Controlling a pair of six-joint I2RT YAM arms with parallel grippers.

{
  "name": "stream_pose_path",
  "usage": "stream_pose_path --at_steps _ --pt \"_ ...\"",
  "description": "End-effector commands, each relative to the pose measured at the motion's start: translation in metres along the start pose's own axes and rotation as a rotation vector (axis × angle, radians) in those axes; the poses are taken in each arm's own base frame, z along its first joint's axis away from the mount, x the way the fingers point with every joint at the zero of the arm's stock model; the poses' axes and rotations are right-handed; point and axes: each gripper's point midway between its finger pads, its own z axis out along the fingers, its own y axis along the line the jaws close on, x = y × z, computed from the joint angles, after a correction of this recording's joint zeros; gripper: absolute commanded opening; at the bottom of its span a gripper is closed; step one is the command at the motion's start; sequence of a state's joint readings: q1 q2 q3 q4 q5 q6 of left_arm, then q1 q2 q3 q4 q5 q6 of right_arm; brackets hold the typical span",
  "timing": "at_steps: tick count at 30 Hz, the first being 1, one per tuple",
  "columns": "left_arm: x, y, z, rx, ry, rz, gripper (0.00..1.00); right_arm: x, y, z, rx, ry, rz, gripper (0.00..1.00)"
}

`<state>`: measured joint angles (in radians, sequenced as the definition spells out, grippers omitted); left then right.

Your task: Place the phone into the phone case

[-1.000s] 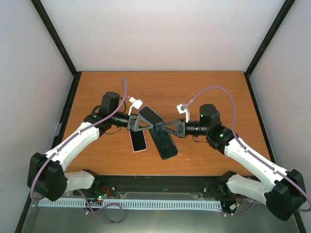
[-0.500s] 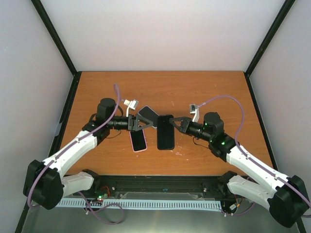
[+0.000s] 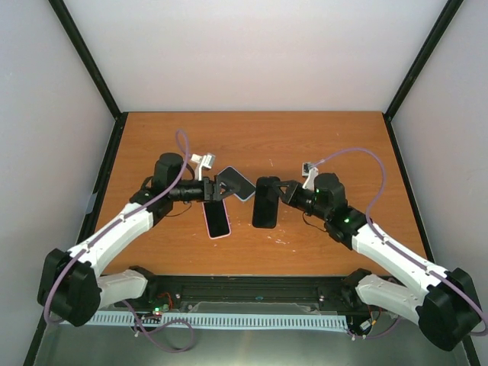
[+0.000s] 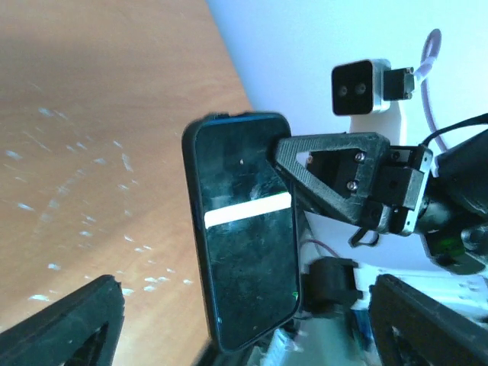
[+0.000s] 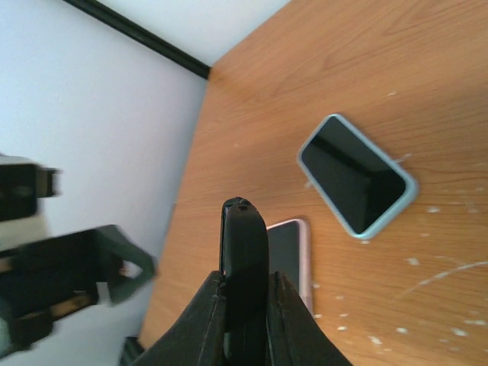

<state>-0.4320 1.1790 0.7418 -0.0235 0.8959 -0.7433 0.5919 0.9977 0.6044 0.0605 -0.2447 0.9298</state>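
The black phone will go down flat from my right gripper on the bare wood point(image 3: 278, 211) just behind the white scuffs.
My right gripper point(image 3: 284, 192) point(image 5: 244, 284) is shut on the front and back of a black phone point(image 3: 265, 203) point(image 5: 244, 244) and holds it roughly flat, screen up, above the table. The phone point(image 4: 244, 229) turns its dark screen toward my left wrist camera. A thick black rim frames it and looks like the phone case fitted around it. My left gripper point(image 3: 219, 191) point(image 4: 248, 335) is open just left of the phone. Its fingers point(image 4: 69, 324) stand wide apart, and nothing is between them.
A pink-rimmed phone or case point(image 3: 216, 219) point(image 5: 290, 255) lies flat under my left gripper. A light-blue-rimmed one point(image 3: 237, 183) point(image 5: 354, 175) lies slantwise just behind it. The wooden table point(image 3: 328, 145) ends at black frame posts and white walls.
My left gripper has opened wide and let go of the black phone. My right gripper has turned the phone from a diagonal to nearly straight front to back and drawn it slightly right.
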Motion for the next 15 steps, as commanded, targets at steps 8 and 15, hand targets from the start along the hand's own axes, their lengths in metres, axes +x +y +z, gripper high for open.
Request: stream_pose_path --at_steps 8,15 --pt "-0.052 0.014 -0.068 -0.498 -0.302 0.227 0.99 -0.017 -0.054 0.023 0.145 -0.015 -0.167 0.06" --pt "-0.052 0.019 -0.087 -0.581 -0.373 0.251 1.00 -0.016 -0.089 0.051 0.186 0.028 -0.142 0.06"
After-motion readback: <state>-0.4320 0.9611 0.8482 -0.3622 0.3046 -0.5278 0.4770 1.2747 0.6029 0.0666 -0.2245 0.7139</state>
